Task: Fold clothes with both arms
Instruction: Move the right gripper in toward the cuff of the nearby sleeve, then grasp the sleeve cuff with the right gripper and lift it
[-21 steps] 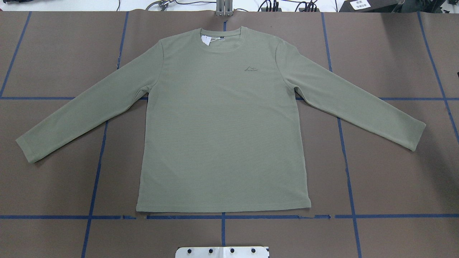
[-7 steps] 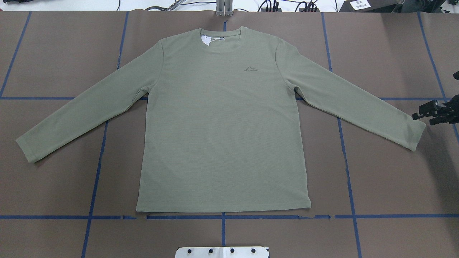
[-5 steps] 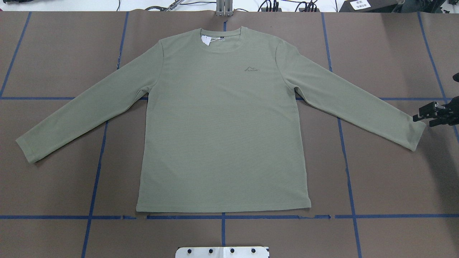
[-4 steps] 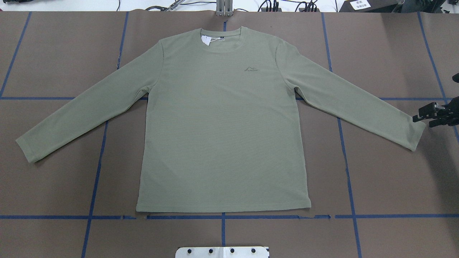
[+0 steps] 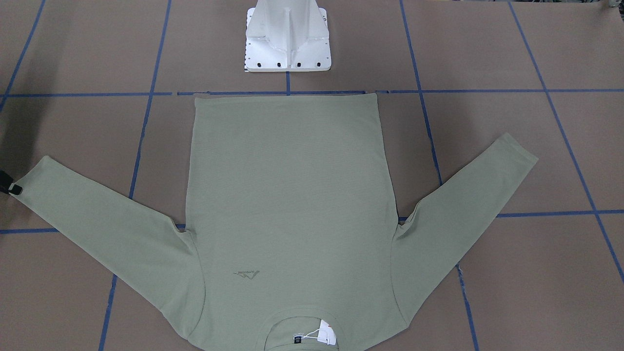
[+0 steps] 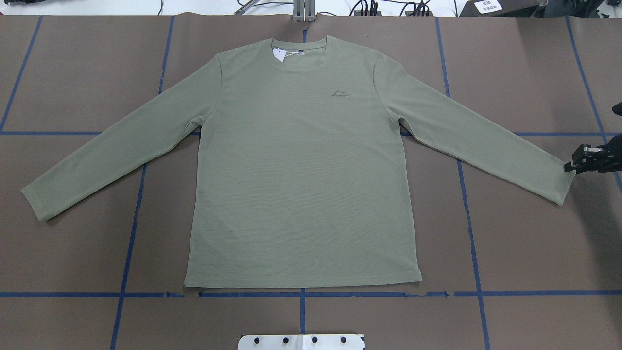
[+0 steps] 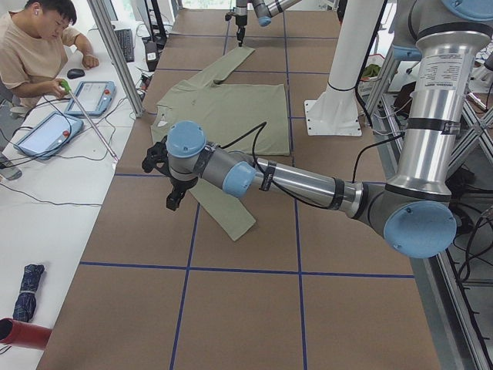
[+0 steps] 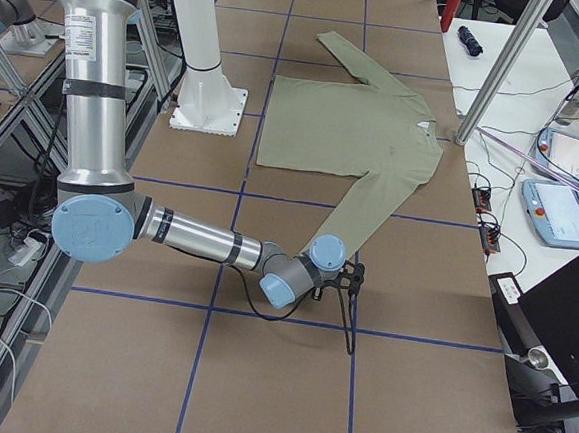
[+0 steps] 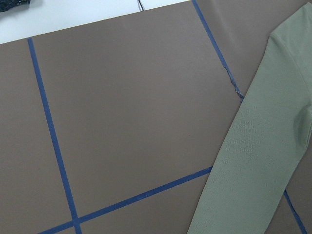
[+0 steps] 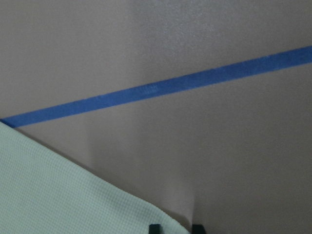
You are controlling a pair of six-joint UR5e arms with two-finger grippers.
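Observation:
I need to use my right gripper to set the corner of the sleeve cuff down on the sage-green shirt's body (image 5: 396,228) next to the armpit of the opposite sleeve.
The sage-green long-sleeved shirt (image 6: 301,170) lies flat and face up, sleeves spread, with its white hang tag (image 6: 279,55) at the neck. My right gripper (image 6: 568,166) is down at the end of the shirt's right sleeve cuff (image 6: 559,182). In the right wrist view its fingertips (image 10: 155,228) stand a little apart, open, with the cuff's corner (image 10: 58,195) between them. It shows at the left edge of the front-facing view (image 5: 13,189). My left gripper (image 7: 173,202) hangs above the table beside the left sleeve (image 9: 253,161). I cannot tell if it is open or shut.
The white base mount (image 6: 301,341) sits at the near table edge. Blue tape lines (image 6: 469,218) grid the brown table. An operator (image 7: 35,46) sits with tablets (image 7: 92,96) on a side bench beyond the far edge, next to an aluminium post (image 7: 115,54).
The right gripper came in from the right edge and has dropped onto the right cuff, its two prongs now looking closer together. The shirt has not moved.

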